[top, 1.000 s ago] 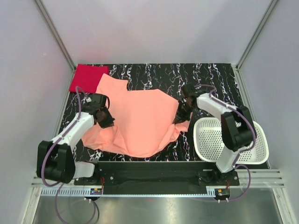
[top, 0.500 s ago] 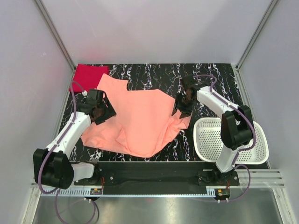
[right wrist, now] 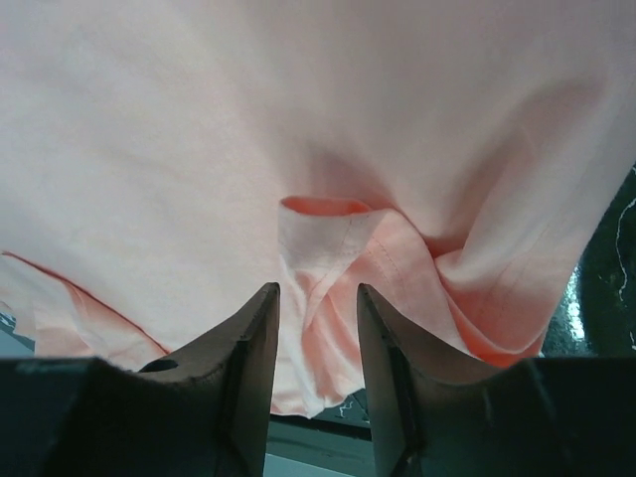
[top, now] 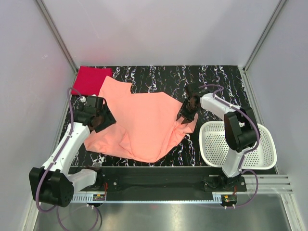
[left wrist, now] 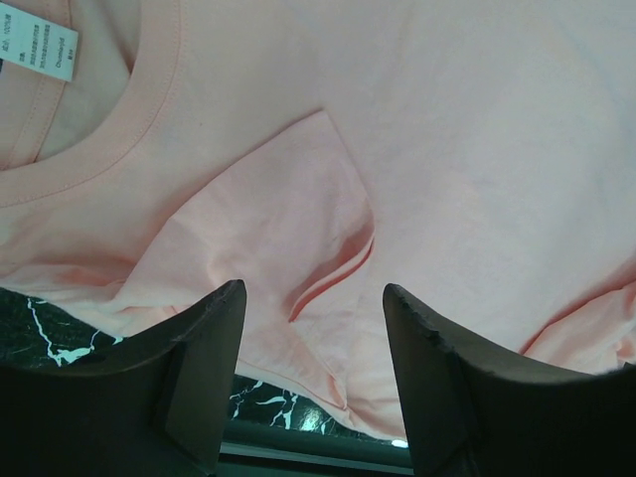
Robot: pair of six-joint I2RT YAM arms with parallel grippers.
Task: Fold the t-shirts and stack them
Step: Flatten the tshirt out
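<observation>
The robot's left gripper needs to close on the pointed corner of the near-side fold [top: 116,123] [left wrist: 324,113] on the salmon t-shirt, close to the salmon t-shirt's collar.
The salmon t-shirt [top: 139,125] lies spread and rumpled in the middle of the table, its collar [left wrist: 119,129] at the left side. The red t-shirt [top: 90,79] rests folded in the far left corner, partly under the salmon one. My left gripper [top: 99,120] hovers over the salmon shirt's left edge, and in its wrist view the left gripper [left wrist: 313,298] is open with a creased fold [left wrist: 333,263] below it. My right gripper [top: 185,115] is at the bunched bottom hem. Up close the right gripper [right wrist: 316,293] is open, its fingers [right wrist: 248,348] either side of a fold [right wrist: 338,248] at the hem end.
A white perforated basket [top: 267,138] stands at the right front, beside the right arm. Black marbled tabletop [top: 216,77] shows behind and to the right of the shirts. Grey walls close in the table on three sides.
Both grippers have opened and let go of the salmon shirt. The left gripper rose over the left edge. The right one rose and is now over the hem end.
</observation>
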